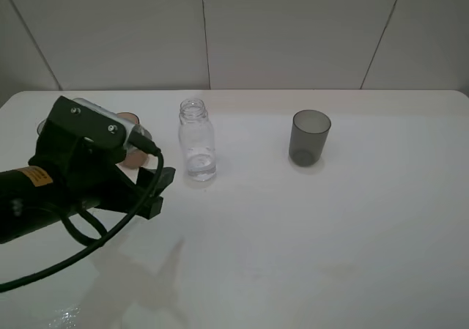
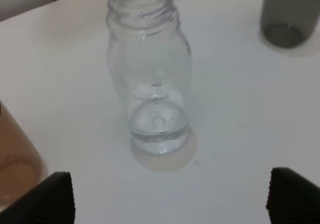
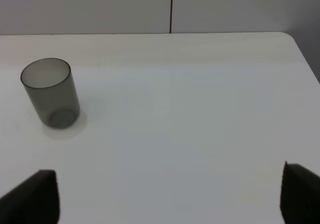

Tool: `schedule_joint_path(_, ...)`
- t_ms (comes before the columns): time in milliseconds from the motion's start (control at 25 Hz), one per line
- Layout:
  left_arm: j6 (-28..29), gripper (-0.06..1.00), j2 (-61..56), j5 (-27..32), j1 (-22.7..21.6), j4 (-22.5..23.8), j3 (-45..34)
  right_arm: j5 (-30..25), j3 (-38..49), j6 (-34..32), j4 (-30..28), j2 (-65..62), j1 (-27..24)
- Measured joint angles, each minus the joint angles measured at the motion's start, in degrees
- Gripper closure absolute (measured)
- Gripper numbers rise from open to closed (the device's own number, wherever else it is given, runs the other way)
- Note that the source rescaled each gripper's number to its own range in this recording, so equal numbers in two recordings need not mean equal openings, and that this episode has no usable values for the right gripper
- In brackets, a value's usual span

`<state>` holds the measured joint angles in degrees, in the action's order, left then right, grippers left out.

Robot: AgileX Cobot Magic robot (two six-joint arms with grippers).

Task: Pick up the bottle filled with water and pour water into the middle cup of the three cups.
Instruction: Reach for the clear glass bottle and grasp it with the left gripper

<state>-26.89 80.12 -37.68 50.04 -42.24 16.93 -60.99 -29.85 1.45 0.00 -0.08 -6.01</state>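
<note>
Next, I close my left gripper around the middle of the clear bottle's body (image 1: 197,141) (image 2: 153,88), below the bottle's neck and just above the water.
The clear capless bottle (image 1: 197,140) stands upright on the white table (image 1: 293,234) with a little water at its bottom. My left gripper (image 1: 161,192) is open, low over the table just left of the bottle and apart from it. In the left wrist view the bottle (image 2: 150,74) stands ahead of the open left gripper (image 2: 170,199). The amber middle cup (image 1: 130,116) is mostly hidden behind my left arm, and its side (image 2: 12,164) shows at the wrist view's edge. The dark grey cup (image 1: 310,137) stands right of the bottle. A sliver of a third cup's rim (image 1: 41,127) peeks out behind the arm. My right gripper (image 3: 167,196) is open and holds nothing.
The grey cup (image 3: 50,92) stands ahead of the right gripper, toward one side. The table's rounded far corner (image 3: 295,39) shows in the right wrist view. A tiled wall (image 1: 293,28) rises behind the table. A black cable (image 1: 95,241) loops under the left arm.
</note>
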Motion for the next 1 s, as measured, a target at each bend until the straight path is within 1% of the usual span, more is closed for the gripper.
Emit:
schedule_joint_path(80, 4.13, -0.06, 3.98, -5.3, 0.0, 1.2, 0.0, 0.0, 0.0, 0.0, 0.0, 0.0, 0.0)
schedule_joint_path(200, 9.87, -0.06, 9.85, -13.03, 0.0, 7.32, 0.05, 0.0, 0.0, 0.0, 0.0, 0.0, 0.0)
schedule_joint_path(320, 14.02, -0.06, 15.19, -21.44, 0.0, 12.33, 0.05, 0.0, 0.0, 0.0, 0.0, 0.0, 0.0)
schedule_joint_path(400, 16.17, -0.06, 18.34, -26.28, 0.0, 13.29, 0.05, 0.0, 0.0, 0.0, 0.0, 0.0, 0.0)
schedule_joint_path(480, 16.86, -0.06, 20.71, -29.24, 0.0, 13.35, 0.05, 0.0, 0.0, 0.0, 0.0, 0.0, 0.0)
schedule_joint_path(560, 16.98, -0.06, 22.85, -30.81, 0.0, 13.35, 0.05, 0.0, 0.0, 0.0, 0.0, 0.0, 0.0)
schedule_joint_path(760, 17.05, -0.06, 27.0, -31.12, 0.0, 14.31, 0.47, 0.0, 0.0, 0.0, 0.0, 0.0, 0.0)
schedule_joint_path(1000, 17.25, -0.06, 30.46, -31.12, -0.47, 14.92, 4.4, 0.0, 0.0, 0.0, 0.0, 0.0, 0.0)
